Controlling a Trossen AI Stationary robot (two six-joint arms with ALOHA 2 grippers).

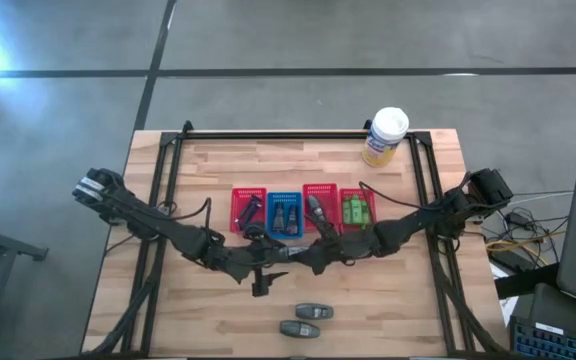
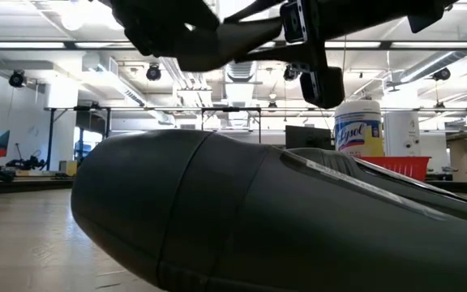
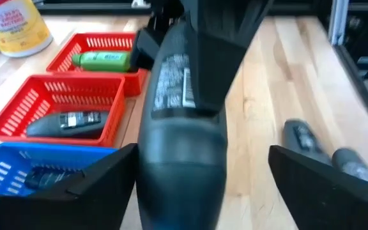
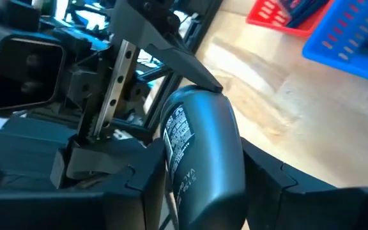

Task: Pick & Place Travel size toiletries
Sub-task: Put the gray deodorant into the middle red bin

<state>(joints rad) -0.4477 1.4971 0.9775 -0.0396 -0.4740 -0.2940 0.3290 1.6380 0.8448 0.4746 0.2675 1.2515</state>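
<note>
The robot's right gripper will set the grey oval bottle down next to the grey bottle in the middle red basket (image 1: pixel 327 203). The held bottle now hangs over the table's middle.
A grey oval bottle (image 3: pixel 184 128) hangs in the air over the table's middle (image 1: pixel 280 252), between my two grippers. My right gripper (image 4: pixel 203 191) is shut on it. My left gripper (image 3: pixel 203 185) is open, with one finger on either side of the bottle's other end and a clear gap on one side. Two more grey oval bottles (image 1: pixel 308 320) lie on the wood near the table's near edge; one of them fills the low view (image 2: pixel 258 219). Green bottles (image 1: pixel 358 210) and dark bottles (image 1: pixel 286 215) lie in the baskets. My right gripper pinches the grey oval bottle between its two fingers (image 4: pixel 139 185), on the end (image 4: pixel 197 185) nearest its own wrist. The fingers come roughly level from the table's right and lie along the bottle. The bottle is lifted clear of the table, and its free end (image 4: pixel 190 108) points toward my left gripper.
Four mesh baskets stand in a row across the table's middle: red (image 1: pixel 248 208), blue (image 1: pixel 284 210), red (image 1: pixel 320 205), red (image 1: pixel 358 208). A white-and-yellow canister (image 1: pixel 385 135) stands at the far edge. Bare wood lies to the left and right of the near bottles.
</note>
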